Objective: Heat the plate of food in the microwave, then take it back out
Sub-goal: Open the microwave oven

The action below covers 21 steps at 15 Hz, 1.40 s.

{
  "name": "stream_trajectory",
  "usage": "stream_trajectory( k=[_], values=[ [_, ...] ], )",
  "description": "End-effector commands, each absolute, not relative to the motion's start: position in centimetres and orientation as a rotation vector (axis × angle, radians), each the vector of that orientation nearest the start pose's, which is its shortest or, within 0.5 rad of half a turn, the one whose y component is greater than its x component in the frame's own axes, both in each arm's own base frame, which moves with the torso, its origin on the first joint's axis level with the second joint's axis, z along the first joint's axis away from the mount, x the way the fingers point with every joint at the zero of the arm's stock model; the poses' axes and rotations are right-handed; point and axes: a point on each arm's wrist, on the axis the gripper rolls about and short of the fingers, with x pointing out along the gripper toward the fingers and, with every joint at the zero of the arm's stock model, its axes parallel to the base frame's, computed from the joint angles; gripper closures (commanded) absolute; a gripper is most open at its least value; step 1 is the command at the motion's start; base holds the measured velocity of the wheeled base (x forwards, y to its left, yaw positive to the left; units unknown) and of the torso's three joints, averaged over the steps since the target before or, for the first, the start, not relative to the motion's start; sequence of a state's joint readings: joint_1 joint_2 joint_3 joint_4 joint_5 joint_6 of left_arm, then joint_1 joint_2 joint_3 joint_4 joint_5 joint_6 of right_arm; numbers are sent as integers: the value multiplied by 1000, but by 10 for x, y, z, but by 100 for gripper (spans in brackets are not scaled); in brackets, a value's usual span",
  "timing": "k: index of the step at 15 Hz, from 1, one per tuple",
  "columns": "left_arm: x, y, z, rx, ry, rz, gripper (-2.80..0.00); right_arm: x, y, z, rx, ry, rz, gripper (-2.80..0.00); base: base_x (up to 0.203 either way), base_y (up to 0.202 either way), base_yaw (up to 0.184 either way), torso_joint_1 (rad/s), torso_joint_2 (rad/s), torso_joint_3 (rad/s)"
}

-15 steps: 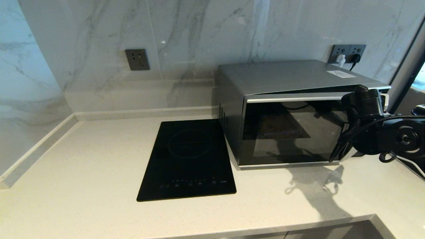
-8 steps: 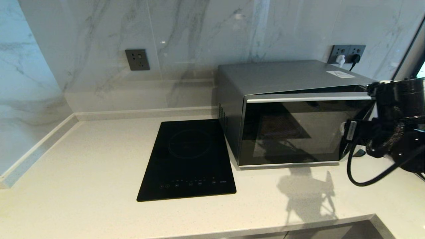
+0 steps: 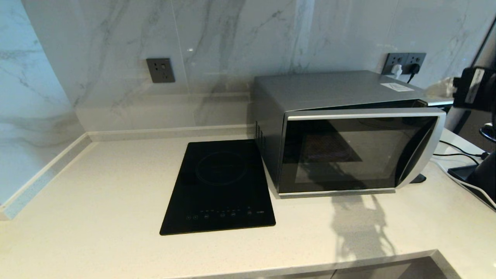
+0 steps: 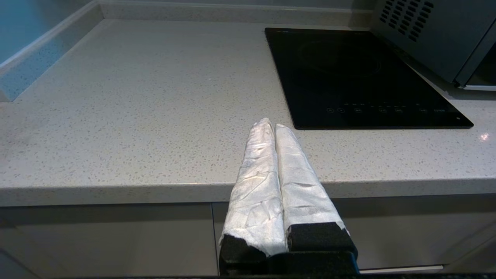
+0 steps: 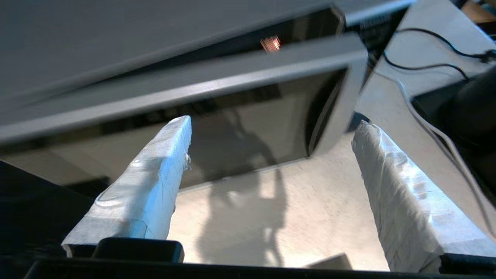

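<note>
I should close my right gripper empty over the gap [image 3: 410,104] [image 5: 318,28] behind the handle end of the microwave door, ready to push the door open.
The silver-grey microwave [image 3: 333,89] stands at the back right of the counter. Its dark glass door [image 3: 348,151] is ajar by a narrow gap along the top, and its curved silver handle [image 3: 424,151] is free. The plate of food is not in view. My right gripper [image 5: 271,123] is open and empty. It hangs above and in front of the door's handle end [image 5: 333,112], apart from it. In the head view only part of the right arm [image 3: 474,87] shows at the right edge. My left gripper [image 4: 270,124] is shut and empty, parked at the counter's front edge.
A flat black induction hob [image 3: 221,186] lies left of the microwave. Wall sockets [image 3: 160,69] are set into the marble wall, and plugs with cables [image 3: 405,62] sit behind the oven. Cables and a black device [image 3: 465,172] lie on the counter to its right.
My right arm has drawn away from the door handle, up and to the right, almost out of the head view. The door stays slightly ajar.
</note>
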State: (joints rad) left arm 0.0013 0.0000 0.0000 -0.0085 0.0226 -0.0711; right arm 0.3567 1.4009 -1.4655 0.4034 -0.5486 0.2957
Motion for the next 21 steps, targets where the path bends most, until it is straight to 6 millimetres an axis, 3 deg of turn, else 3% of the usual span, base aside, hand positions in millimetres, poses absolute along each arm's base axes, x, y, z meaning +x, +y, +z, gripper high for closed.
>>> stream_trajectory(
  k=[1,2,3,6,11,18,21],
  values=[
    [-23,0,76,-72,-9,24,0,226,66,370,206,316,-223,-280,0,0,0,0,0,0],
    [-23,0,76,-72,-9,24,0,237,65,374,242,347,-220,-225,0,0,0,0,0,0],
    [-23,0,76,-72,-9,24,0,251,64,374,276,390,-225,0,0,0,0,0,0,0],
    [-23,0,76,-72,-9,24,0,294,49,349,334,513,-292,0,0,0,0,0,0,0],
    [-23,0,76,-72,-9,24,0,335,33,330,375,474,-337,0,0,0,0,0,0,0],
    [-23,0,76,-72,-9,24,0,364,6,312,390,461,-388,0,0,0,0,0,0,0],
    [-23,0,76,-72,-9,24,0,364,1,310,395,471,-398,0,0,0,0,0,0,0]
  ],
)
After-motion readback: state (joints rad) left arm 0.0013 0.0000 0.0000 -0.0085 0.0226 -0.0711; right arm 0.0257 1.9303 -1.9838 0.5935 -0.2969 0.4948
